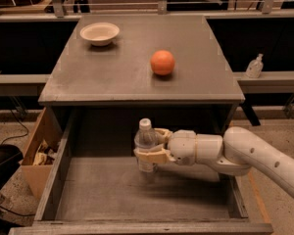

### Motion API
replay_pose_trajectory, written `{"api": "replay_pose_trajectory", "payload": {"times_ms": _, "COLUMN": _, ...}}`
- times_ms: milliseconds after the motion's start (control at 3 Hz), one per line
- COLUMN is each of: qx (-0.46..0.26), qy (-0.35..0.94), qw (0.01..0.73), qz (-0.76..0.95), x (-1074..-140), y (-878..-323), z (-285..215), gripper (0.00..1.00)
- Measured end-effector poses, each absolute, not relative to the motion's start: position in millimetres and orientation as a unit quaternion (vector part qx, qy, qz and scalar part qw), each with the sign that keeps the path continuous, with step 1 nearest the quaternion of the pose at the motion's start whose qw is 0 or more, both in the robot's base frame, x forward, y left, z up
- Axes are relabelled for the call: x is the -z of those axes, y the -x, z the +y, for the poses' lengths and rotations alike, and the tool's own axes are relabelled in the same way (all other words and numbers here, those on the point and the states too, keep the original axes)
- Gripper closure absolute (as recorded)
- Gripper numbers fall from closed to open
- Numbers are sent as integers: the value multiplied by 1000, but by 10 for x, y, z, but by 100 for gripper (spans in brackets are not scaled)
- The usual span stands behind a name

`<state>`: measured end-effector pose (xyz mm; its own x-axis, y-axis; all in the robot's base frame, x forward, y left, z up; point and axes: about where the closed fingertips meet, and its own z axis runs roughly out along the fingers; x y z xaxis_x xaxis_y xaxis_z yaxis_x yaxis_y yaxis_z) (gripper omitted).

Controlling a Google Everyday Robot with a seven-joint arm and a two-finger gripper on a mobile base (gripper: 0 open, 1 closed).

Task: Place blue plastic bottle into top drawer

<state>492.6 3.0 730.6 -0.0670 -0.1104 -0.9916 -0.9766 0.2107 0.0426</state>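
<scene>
The plastic bottle, now held over the open top drawer, will be let go by my gripper on the back of the drawer's bottom, toward the tan box (pixel 129 171).
The plastic bottle (pixel 146 146) is clear with a white cap and stands upright in my gripper (pixel 151 145). The gripper is shut on the bottle's body, one tan finger behind it and one in front. It holds the bottle over the back middle of the open top drawer (pixel 63 175), with the bottle's base close above the drawer floor. My white arm (pixel 245 155) reaches in from the right over the drawer's right side.
The grey table (pixel 112 77) above the drawer carries an orange ball (pixel 162 62) and a white bowl (pixel 100 33). A tan box of clutter (pixel 39 153) stands left of the drawer. A small pump-top bottle (pixel 255 66) sits on the right ledge.
</scene>
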Motion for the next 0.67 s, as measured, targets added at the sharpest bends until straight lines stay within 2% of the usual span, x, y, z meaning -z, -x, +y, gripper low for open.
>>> {"api": "replay_pose_trajectory", "payload": {"times_ms": 667, "qx": -445, "qy": 465, "qw": 495, "qz": 583, "x": -7017, "y": -5094, "z": 333, "gripper": 100}}
